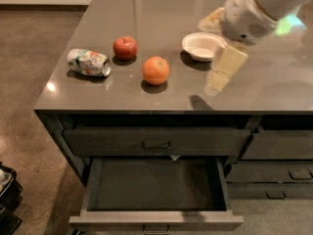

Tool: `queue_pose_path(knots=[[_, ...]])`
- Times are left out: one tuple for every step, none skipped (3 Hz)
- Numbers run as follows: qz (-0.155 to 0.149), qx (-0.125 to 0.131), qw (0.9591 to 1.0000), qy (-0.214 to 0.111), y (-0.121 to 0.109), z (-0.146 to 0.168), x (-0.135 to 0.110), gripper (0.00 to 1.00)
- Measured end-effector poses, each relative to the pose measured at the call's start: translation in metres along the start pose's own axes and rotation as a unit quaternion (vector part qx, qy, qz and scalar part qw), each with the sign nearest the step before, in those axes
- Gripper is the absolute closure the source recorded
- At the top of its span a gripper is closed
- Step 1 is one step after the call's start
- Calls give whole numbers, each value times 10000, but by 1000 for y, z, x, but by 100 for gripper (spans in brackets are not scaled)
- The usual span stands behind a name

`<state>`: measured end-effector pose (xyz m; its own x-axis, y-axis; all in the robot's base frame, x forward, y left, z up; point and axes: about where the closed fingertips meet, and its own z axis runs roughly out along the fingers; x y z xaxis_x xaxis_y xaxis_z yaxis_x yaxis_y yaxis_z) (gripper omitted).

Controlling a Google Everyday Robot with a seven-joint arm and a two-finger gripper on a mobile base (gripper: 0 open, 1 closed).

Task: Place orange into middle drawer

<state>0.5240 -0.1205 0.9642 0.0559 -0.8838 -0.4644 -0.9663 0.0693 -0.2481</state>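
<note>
Next, I grip the orange's middle (155, 70) near the countertop's front edge.
The orange (156, 70) sits on the grey countertop (146, 13), near its front edge. The middle drawer (155, 192) below it is pulled open and its dark tray holds nothing. My gripper (218, 80) hangs from the white arm (254, 11) at the upper right. It hovers above the counter to the right of the orange, apart from it, just in front of the white bowl.
A red apple (125, 47) lies behind and left of the orange. A crushed can (88, 62) lies on its side further left. A white bowl (204, 46) stands to the right. The closed top drawer (156, 141) and narrower drawers (274, 173) are at the right.
</note>
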Motion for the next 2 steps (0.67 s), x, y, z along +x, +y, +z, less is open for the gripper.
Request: queue_pose_path(knots=[[-319, -361, 9979, -440, -32, 44, -32, 0], [-518, -715, 9932, -766, -48, 85, -57, 0]])
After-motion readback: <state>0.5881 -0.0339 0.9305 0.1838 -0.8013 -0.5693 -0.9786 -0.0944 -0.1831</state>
